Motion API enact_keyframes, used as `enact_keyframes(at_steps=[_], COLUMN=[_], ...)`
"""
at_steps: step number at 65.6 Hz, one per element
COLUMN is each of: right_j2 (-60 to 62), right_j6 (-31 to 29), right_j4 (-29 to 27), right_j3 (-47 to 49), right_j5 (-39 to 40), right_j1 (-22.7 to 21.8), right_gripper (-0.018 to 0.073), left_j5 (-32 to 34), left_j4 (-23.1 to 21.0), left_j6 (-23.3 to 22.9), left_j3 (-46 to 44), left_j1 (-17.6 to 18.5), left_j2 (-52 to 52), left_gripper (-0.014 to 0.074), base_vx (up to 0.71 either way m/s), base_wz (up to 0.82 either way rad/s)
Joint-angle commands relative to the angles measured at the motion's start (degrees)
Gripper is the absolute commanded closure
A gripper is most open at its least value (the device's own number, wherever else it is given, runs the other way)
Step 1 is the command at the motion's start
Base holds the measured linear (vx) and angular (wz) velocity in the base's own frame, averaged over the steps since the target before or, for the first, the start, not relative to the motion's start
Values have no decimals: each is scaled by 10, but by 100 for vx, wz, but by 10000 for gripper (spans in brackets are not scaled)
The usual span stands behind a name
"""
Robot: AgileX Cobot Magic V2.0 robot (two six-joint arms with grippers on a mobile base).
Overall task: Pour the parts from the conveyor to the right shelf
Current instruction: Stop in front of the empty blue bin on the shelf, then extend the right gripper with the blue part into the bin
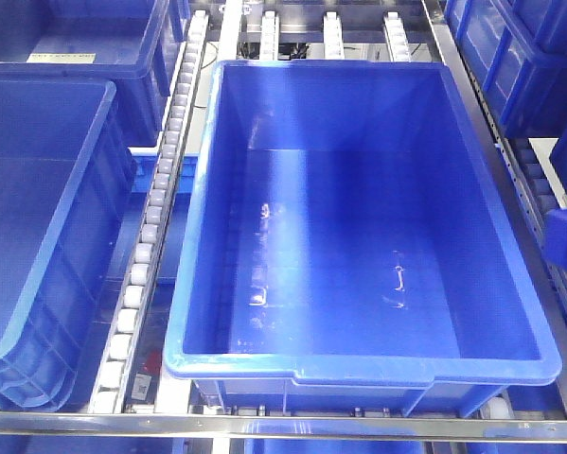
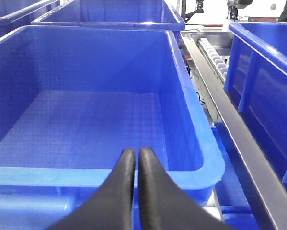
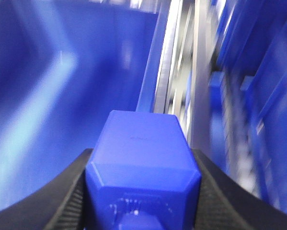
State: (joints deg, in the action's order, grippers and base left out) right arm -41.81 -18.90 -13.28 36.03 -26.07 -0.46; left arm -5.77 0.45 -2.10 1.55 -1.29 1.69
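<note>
I need to release the blue part with my right gripper between the bright glints on the central bin's bottom (image 1: pixel 345 245). The part now hangs over a blue bin's edge.
The right wrist view shows my right gripper (image 3: pixel 142 154) shut on a small bright blue part (image 3: pixel 143 158), its black fingers pressed against both sides. The picture is blurred; the part hangs over the right edge of a large blue bin (image 3: pixel 62 96). In the front view the same part (image 1: pixel 565 236) shows at the right edge, beside the central bin (image 1: pixel 359 364) on the right shelf (image 1: pixel 155 218). That bin looks empty. My left gripper (image 2: pixel 136 154) is shut on nothing, just above the near rim of another empty blue bin (image 2: pixel 208 163). The conveyor is out of view.
More blue bins stand at the left (image 1: pixel 37 236) and the upper right (image 1: pixel 529 66) of the rack. White roller rows (image 1: pixel 141 265) and silver rails (image 2: pixel 239 143) run between the bins. A metal crossbar (image 1: pixel 283 424) lies along the front.
</note>
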Motion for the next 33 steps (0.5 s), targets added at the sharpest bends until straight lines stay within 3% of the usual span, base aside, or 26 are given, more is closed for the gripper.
enact_keyframes(at_steps=[1, 16, 22, 33], right_j2=[-27, -85, -122, -214], right_j6=[1, 3, 39, 141], right_j4=[-15, -5, 19, 113], right_j3=[27, 79, 116, 194], right_j5=[33, 25, -1, -44], right_j1=[-3, -3, 0, 83], right_gripper=[564, 564, 564, 564], left_j5=[45, 45, 45, 45], left_j4=[-5, -5, -5, -5], left_j6=[-5, -5, -5, -5], left_j3=[-11, -11, -11, -11], left_j1=[-2, -2, -2, -2], left_j2=[9, 9, 9, 9], left_gripper=[602, 602, 602, 602], base_vx=[0, 0, 0, 0], base_wz=[0, 0, 0, 0])
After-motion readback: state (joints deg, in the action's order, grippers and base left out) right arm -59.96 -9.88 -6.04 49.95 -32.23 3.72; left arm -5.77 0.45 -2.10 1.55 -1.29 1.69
